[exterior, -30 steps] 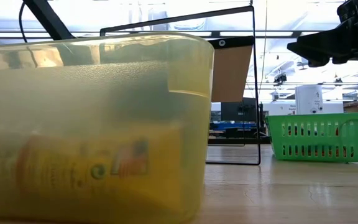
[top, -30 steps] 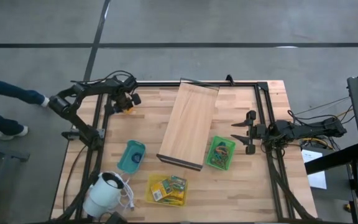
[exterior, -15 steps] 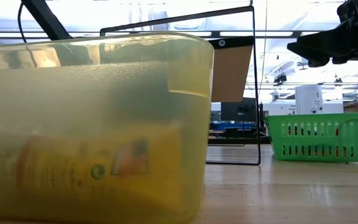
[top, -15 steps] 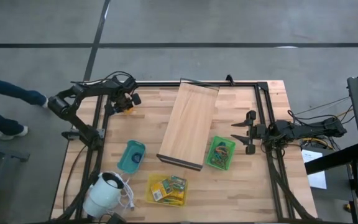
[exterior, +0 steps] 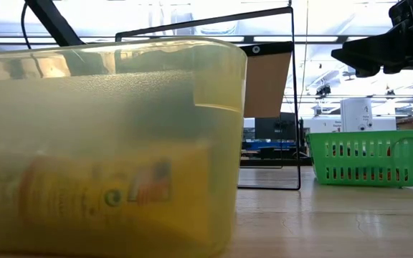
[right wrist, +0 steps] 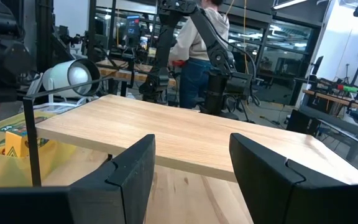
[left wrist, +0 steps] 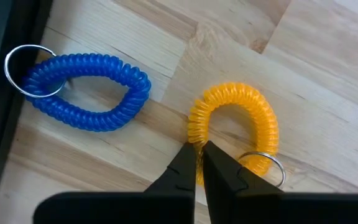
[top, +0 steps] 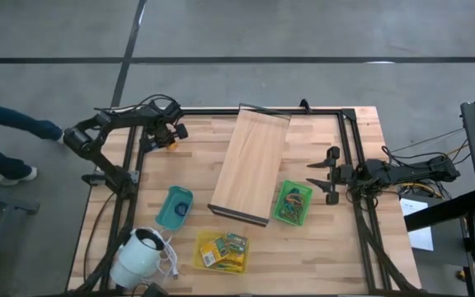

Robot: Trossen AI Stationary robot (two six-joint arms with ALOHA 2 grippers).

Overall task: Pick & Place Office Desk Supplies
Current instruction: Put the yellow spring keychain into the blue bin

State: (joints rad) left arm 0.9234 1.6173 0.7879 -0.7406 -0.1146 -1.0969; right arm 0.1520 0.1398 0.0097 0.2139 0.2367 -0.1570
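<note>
The robot's left gripper needs to release the orange coil inside the teal bin, on top of the dark coil (top: 181, 209).
An orange coiled wrist band (left wrist: 235, 118) with a metal ring (left wrist: 263, 167) lies on the table's far left part, next to a blue coiled band (left wrist: 86, 90) with its own ring. My left gripper (left wrist: 198, 152) points down at the orange coil (top: 170, 142) and is shut on it. My right gripper (top: 324, 175) waits open and level at the table's right side, its fingers (right wrist: 129, 171) empty and facing the long wooden board (right wrist: 185, 140). My left gripper pinches the orange coil's strand (left wrist: 194, 134) on one side of its loop between the two fingertips. The fingers come from above, pointing down, and lie across the strand. The coil rests flat on the table top.
The wooden board (top: 250, 165) lies in the middle of the table. A teal bin (top: 174, 206), a yellow bin (top: 222, 250) with packets and a green basket (top: 292, 202) stand toward the near side. A white corded device (top: 138, 254) sits near left. A person's legs show beyond the left edge.
</note>
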